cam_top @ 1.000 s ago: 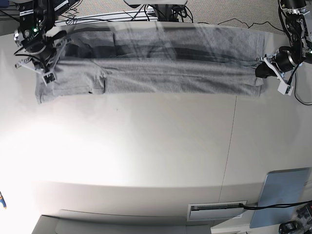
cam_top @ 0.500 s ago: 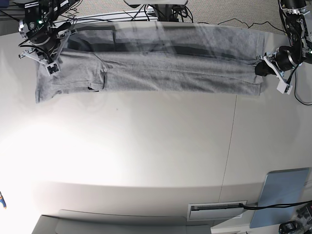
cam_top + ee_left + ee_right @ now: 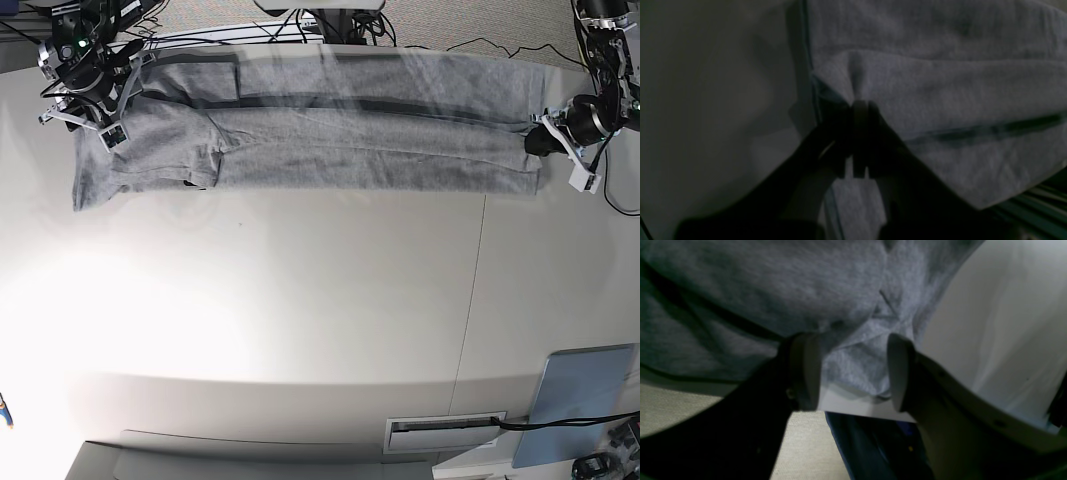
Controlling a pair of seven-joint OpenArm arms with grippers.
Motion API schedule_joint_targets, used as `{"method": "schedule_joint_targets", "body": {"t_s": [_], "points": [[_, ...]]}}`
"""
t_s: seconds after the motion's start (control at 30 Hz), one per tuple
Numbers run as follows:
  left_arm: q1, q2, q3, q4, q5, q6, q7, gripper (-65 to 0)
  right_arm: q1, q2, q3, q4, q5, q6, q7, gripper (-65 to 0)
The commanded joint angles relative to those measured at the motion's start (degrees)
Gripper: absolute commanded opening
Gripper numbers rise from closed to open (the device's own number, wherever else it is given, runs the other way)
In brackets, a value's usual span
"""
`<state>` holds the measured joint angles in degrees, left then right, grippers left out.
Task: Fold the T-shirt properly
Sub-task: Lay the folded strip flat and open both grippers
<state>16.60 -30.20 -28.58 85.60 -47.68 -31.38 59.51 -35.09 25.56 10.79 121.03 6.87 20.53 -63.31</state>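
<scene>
The T-shirt's sleeve end lies too far under the robot's right gripper, so the left gripper will regrip the T-shirt's opposite end (image 3: 528, 172), then pull the T-shirt over before folding inward.
The heather-grey T-shirt (image 3: 350, 140) lies as a long folded strip across the far side of the table. At the strip's right end in the base view, my left gripper (image 3: 537, 140) is shut on the cloth. In the left wrist view its dark fingertips (image 3: 860, 110) pinch a raised ridge of the T-shirt (image 3: 940, 83). My right gripper (image 3: 100, 118) is over the strip's left end near the sleeve. The right wrist view shows the right gripper (image 3: 851, 373) open, both dark fingertips (image 3: 805, 370) apart, with loose T-shirt fabric (image 3: 773, 290) lying between them at the table edge.
A flat grey-blue panel (image 3: 583, 400) lies at the near right corner beside a white slotted box (image 3: 445, 432). Cables (image 3: 330, 30) run behind the table's far edge. A seam (image 3: 475, 300) crosses the tabletop. Beige floor (image 3: 706, 406) shows under the right gripper.
My right gripper moved toward the table's back edge and opened, letting the T-shirt's left end settle. The left gripper stayed put, still pinching the right end.
</scene>
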Motion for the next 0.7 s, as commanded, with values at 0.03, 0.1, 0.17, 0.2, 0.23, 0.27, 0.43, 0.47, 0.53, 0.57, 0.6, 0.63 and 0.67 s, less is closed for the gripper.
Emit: {"method": "schedule_joint_targets", "body": {"t_s": [0.03,0.1,0.17,0.2,0.23,0.27,0.43,0.47,0.53,0.57,0.6,0.63,0.67], "points": [[-0.42,-1.42,-0.59,0.83,-0.57,0.17,1.03,-65.0,0.02,0.81,0.55,0.90,-0.48,-0.46,1.49,-33.9],[-0.39,-1.42,-0.59,0.90,-0.57,0.17,2.03,-56.0,0.02,0.81,0.55,0.90,-0.48,-0.59,2.36,-33.9],[-0.39,-1.42,-0.59,0.90,-0.57,0.17,2.60,-46.9,0.02,0.79,0.55,0.90,-0.48,-0.68,3.32,-33.9],[-0.39,-1.42,-0.59,0.90,-0.55,0.11,2.60,-43.5,0.02,0.79,0.55,0.90,-0.48,-0.68,3.74,-33.9],[-0.39,-1.42,-0.59,0.90,-0.52,-0.39,2.60,-41.2,0.02,0.81,0.55,0.90,-0.48,-0.68,3.96,-33.9],[-0.42,-1.42,-0.59,0.90,-0.55,-1.29,2.58,-39.8,0.02,0.79,0.55,0.90,-0.48,-0.68,4.04,-33.9],[-0.39,-1.31,-0.59,0.90,1.68,-2.10,1.97,-39.2,0.02,0.79,0.55,0.90,-0.48,-0.68,4.22,-33.9],[-0.39,-1.22,-0.59,0.90,3.32,-1.27,1.64,-39.2,0.02,0.81,0.55,0.90,-0.48,-0.68,4.22,-33.9],[-0.11,-1.09,-0.59,0.87,6.12,1.14,-0.74,-39.2,0.02,0.81,0.55,0.90,-0.48,-0.68,4.74,-33.9],[0.24,-1.07,-0.59,0.79,6.58,2.03,-1.77,-39.2,0.02,0.79,0.55,0.90,-0.48,-0.70,5.11,-33.9],[0.63,-1.07,-0.59,0.76,6.51,2.05,-2.58,-39.2,0.02,0.79,0.55,0.90,-0.48,-0.70,5.35,-33.9],[1.09,-1.05,-0.59,0.76,6.49,2.01,-2.78,-39.2,0.02,0.79,0.55,0.90,-0.48,-0.70,5.42,-33.9],[1.62,-1.03,-0.59,0.76,6.34,1.97,-2.78,-39.2,0.04,0.79,0.55,0.90,-0.48,-0.70,5.55,-33.9]]}}
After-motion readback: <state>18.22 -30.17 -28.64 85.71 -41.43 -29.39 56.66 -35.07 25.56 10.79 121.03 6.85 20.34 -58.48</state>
